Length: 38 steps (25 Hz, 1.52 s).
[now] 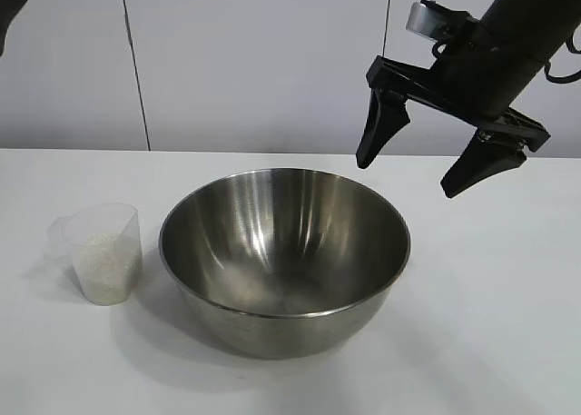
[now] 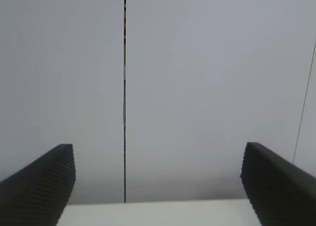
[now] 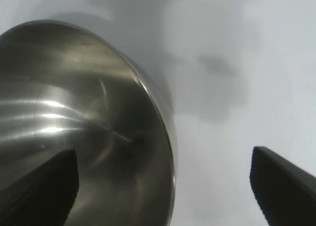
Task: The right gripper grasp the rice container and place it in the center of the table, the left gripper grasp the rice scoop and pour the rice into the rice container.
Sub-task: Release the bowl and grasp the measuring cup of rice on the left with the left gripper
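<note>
The robot's left gripper should next move to the handle (image 1: 57, 234) of the rice scoop, on the side of the handle away from the rice container, and close there.
The rice container (image 1: 284, 251), a large shiny steel bowl, stands empty at the middle of the white table. The rice scoop (image 1: 102, 251), a small translucent cup, stands upright to its left, about half full of white rice (image 1: 107, 268). My right gripper (image 1: 408, 177) hangs open and empty in the air above the bowl's far right rim. In the right wrist view the bowl (image 3: 74, 127) lies below, its rim between my open fingers (image 3: 42, 186). My left gripper (image 2: 158, 186) is open and empty, facing the back wall, out of the exterior view but for a dark corner.
A white panelled wall (image 1: 254, 61) with dark seams stands behind the table. Bare tabletop (image 1: 490, 288) lies to the right of the bowl and in front of it.
</note>
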Motion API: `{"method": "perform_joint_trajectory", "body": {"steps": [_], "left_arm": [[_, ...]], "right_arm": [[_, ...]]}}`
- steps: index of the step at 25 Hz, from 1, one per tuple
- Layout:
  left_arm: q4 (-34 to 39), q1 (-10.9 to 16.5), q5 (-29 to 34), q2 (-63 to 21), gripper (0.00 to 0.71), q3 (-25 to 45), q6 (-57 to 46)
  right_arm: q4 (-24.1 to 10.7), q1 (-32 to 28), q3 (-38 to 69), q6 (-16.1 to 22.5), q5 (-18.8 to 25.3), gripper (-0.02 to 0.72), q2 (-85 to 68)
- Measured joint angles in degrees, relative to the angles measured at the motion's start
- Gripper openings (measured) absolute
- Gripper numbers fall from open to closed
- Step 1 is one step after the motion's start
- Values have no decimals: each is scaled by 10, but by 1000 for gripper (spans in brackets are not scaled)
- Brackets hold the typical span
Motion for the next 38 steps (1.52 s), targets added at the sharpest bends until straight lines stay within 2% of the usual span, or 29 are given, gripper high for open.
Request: {"method": "perform_joint_trajectory", "body": {"steps": [6,8,13,16,31,34,38], "left_arm": [[0,0,-2,45,654,77,4],[1,0,-2,79,647,80,4],[3,0,-2,145,569,80,15],[4,0,-2,183,549,80,19],[5,0,-10,347,545,-11,35],[7,10,-10,365,545,-22,37],[15,51,-10,372,545,-29,32]], "right_arm": [[0,0,0,0,2,652,0],[0,0,0,0,3,652,0],[0,0,0,1,5,652,0],[0,0,0,1,5,652,0],[0,0,0,2,5,652,0],[1,0,0,2,5,652,0],[1,0,0,2,5,652,0]]}}
